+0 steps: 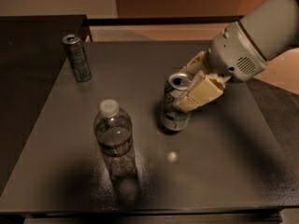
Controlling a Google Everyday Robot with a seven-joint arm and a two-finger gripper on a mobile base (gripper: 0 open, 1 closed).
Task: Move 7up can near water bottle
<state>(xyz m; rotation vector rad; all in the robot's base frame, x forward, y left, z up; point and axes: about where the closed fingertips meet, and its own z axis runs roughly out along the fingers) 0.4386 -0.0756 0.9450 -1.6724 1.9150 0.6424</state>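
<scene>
The robot's gripper should release the 7up can on the dark table (151,159) beside the water bottle, toward the robot's arm.
The 7up can (174,113), silvery-white with a green label and a silver top, stands slightly tilted at the middle of the dark table (224,162). My gripper (194,88) comes in from the upper right and is shut on the can's upper part, its tan fingers (202,93) on the can's right side. The water bottle (115,141), clear with a white cap and a dark label band, stands upright to the front left of the can, about a can's width apart from it.
A slimmer, taller dark-silver can (77,58) stands upright at the table's back left corner. A darker surface (28,64) adjoins the table on the left. My white arm (254,36) reaches over the table's right back part.
</scene>
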